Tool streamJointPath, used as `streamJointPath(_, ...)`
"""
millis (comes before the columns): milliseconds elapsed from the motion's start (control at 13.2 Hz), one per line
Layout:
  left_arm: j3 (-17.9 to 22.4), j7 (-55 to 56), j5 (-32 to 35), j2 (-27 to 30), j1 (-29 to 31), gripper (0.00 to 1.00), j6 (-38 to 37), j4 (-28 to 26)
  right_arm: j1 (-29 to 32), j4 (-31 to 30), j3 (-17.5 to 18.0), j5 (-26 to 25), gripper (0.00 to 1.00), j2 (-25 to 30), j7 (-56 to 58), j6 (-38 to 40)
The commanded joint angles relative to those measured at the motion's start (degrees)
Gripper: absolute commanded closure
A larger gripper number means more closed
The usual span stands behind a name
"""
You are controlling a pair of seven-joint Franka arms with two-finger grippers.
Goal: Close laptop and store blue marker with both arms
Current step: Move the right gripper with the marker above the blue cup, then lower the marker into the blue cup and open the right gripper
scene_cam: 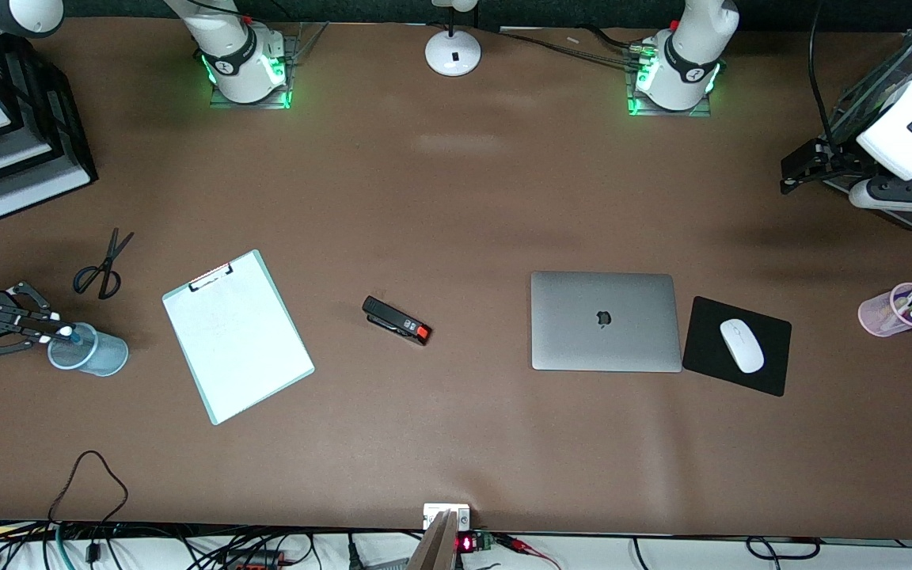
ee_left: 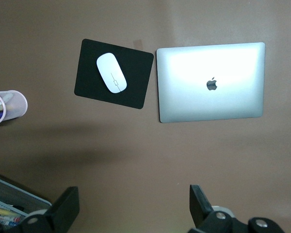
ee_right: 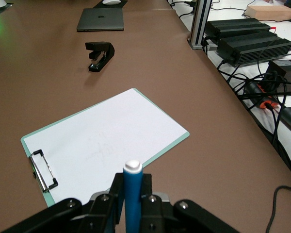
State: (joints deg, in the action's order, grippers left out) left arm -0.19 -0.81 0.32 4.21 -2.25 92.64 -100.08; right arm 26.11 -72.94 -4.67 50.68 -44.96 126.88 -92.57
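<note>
The robot's right gripper should release the blue marker inside the translucent blue-grey cup (scene_cam: 88, 350) next to the clipboard.
The laptop (scene_cam: 605, 321) lies closed on the table, silver lid up with the dark apple logo showing; it also shows in the left wrist view (ee_left: 211, 82) and small in the right wrist view (ee_right: 101, 19). My right gripper (scene_cam: 58, 332) is shut on the blue marker (scene_cam: 70, 333), over the rim of a translucent blue-grey cup (scene_cam: 96, 354) at the right arm's end of the table. In the right wrist view the marker (ee_right: 133, 191) stands between the fingers (ee_right: 117, 191), white tip out. My left gripper (scene_cam: 790, 179) is open and empty, held high over the table's left-arm end, and its fingers (ee_left: 67, 209) show wide apart.
A clipboard (scene_cam: 237, 336) lies beside the cup, with scissors (scene_cam: 102, 267) farther from the camera. A black stapler (scene_cam: 396, 321) lies mid-table. A black mouse pad (scene_cam: 701, 360) with a white mouse (scene_cam: 742, 345) lies beside the laptop. A pink cup of markers (scene_cam: 895, 310) stands at the left arm's end.
</note>
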Motion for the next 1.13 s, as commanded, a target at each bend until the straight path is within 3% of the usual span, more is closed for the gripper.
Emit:
streamJointPath(0, -0.07, 0.37, 0.12, -0.25, -0.39, 0.00, -1.33, 1.38, 1.67, 3.23, 1.16, 1.17, 1.00, -2.15, 3.27, -0.50)
streamJointPath(1059, -0.16, 0.46, 0.12, -0.25, -0.47, 0.00, -1.33, 1.64, 1.93, 3.15, 1.07, 1.88, 1.00, -5.49, 6.27, -3.14)
